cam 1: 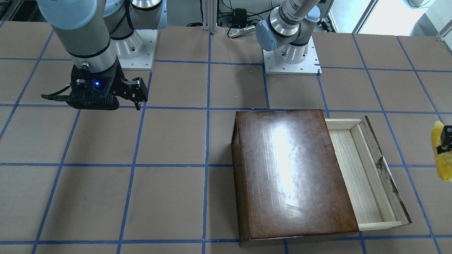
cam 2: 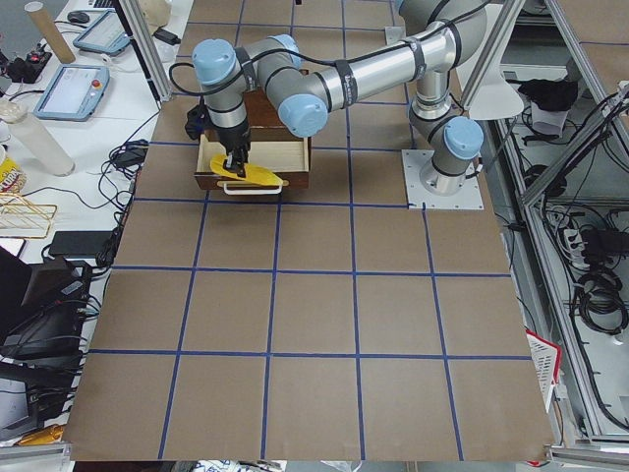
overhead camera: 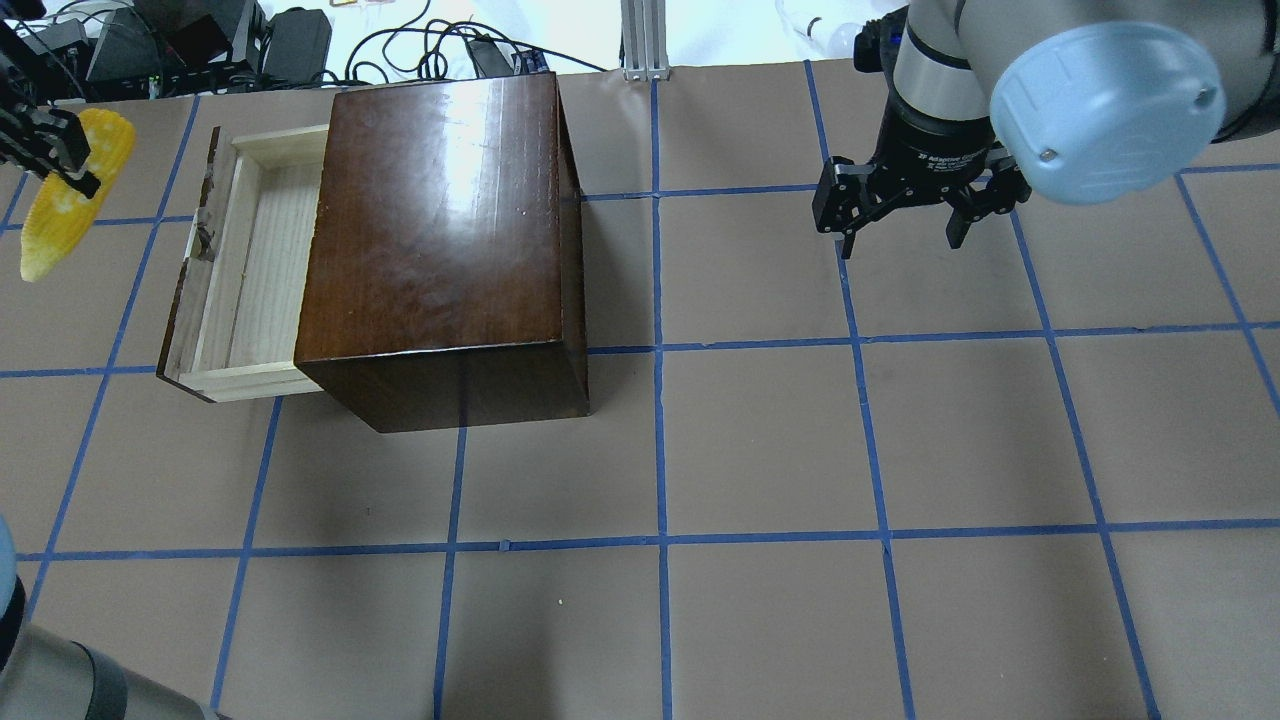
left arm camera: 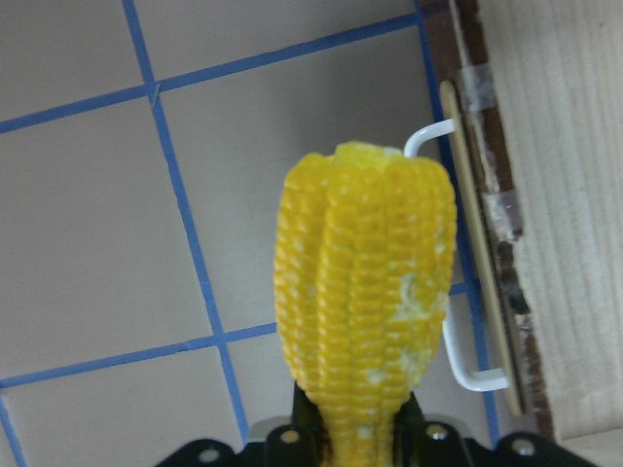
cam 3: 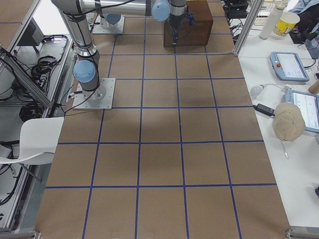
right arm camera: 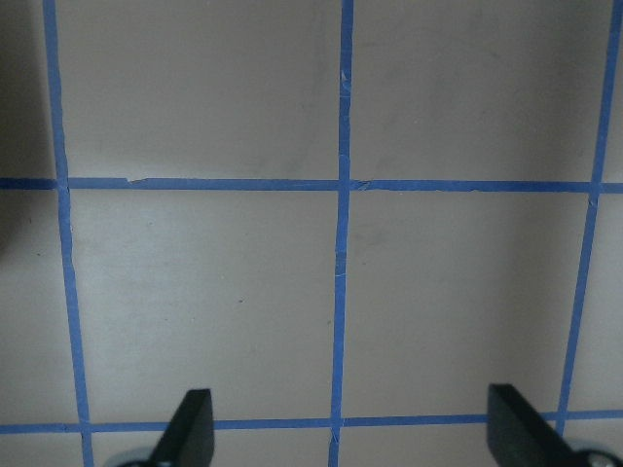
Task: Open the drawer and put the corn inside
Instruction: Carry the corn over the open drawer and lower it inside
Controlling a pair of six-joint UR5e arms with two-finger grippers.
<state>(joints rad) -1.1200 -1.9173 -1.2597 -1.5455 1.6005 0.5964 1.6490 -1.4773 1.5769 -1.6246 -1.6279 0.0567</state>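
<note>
I should release the yellow corn on the pale-wood bottom around the middle of the open drawer [cam 1: 363, 170] with my left gripper. The corn now hangs just outside the drawer's front panel.
The dark-brown wooden box [overhead camera: 440, 220] stands on the table with its drawer [overhead camera: 240, 270] pulled out, its pale-wood tray empty. The drawer also shows in the front view [cam 1: 363, 173]. My left gripper [overhead camera: 55, 160] is shut on the yellow corn [overhead camera: 70, 195] and holds it in the air just outside the drawer's front panel. In the left wrist view the corn [left arm camera: 365, 292] hangs beside the whitish handle [left arm camera: 458, 360]. My right gripper [overhead camera: 900, 235] is open and empty, hovering over the table far from the box; its fingertips [right arm camera: 195, 428] show in the right wrist view.
Brown paper with blue tape lines [overhead camera: 660, 540] covers the table. The arm bases [cam 1: 291, 60] are mounted at the robot's side. Cables and equipment [overhead camera: 200, 45] lie beyond the far edge behind the box.
</note>
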